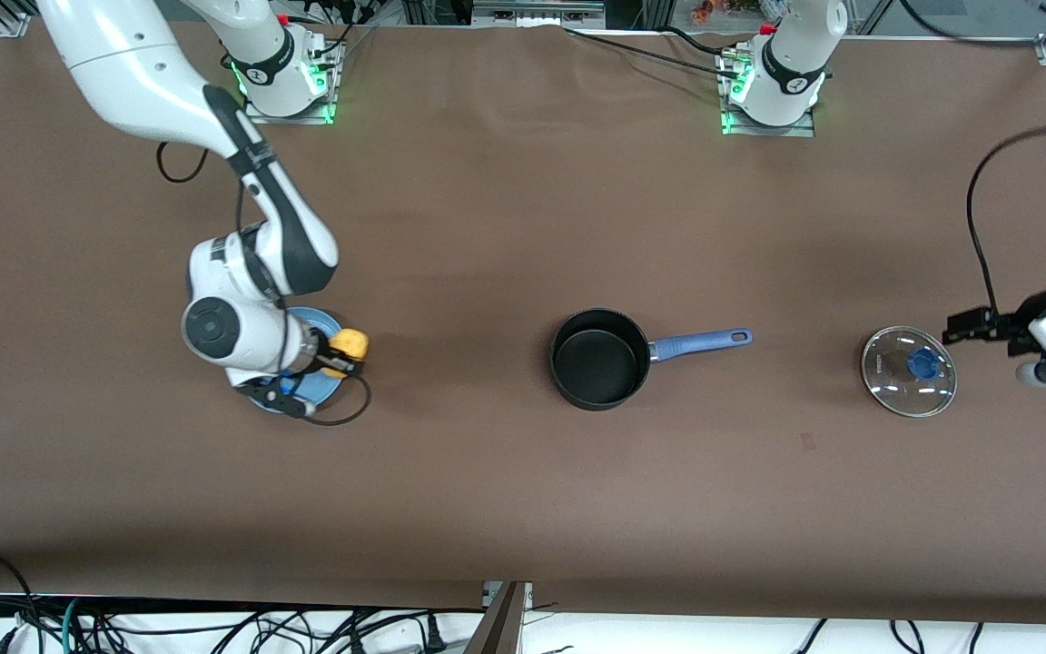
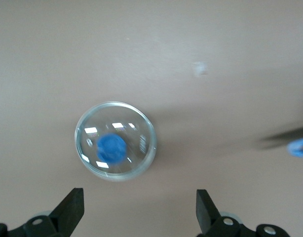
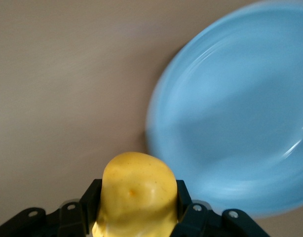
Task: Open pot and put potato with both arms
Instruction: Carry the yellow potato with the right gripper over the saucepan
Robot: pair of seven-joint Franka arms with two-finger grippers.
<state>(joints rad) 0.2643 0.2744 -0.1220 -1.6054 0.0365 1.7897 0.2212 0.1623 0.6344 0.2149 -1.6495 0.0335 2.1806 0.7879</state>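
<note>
Next, my right gripper lets go of the yellow potato inside the open pot (image 1: 591, 383), near the side of the pot farthest from my arm's base.
The pot (image 1: 598, 357) stands open mid-table, black inside, its blue handle (image 1: 700, 342) pointing toward the left arm's end. My right gripper (image 1: 340, 356) is shut on the yellow potato (image 1: 349, 343) and holds it over the edge of the light-blue plate (image 1: 316, 386). The right wrist view shows the potato (image 3: 136, 192) between the fingers (image 3: 90, 197), beside the plate (image 3: 230, 113). My left gripper (image 1: 966, 324) is open and empty, up beside the glass lid (image 1: 909, 371). In the left wrist view the lid (image 2: 115, 140) lies ahead of the gripper (image 2: 140, 210).
The glass lid with its blue knob (image 1: 922, 363) lies flat on the brown table toward the left arm's end. The tip of the pot handle (image 2: 299, 146) shows in the left wrist view. A black cable (image 1: 341, 413) loops by the plate.
</note>
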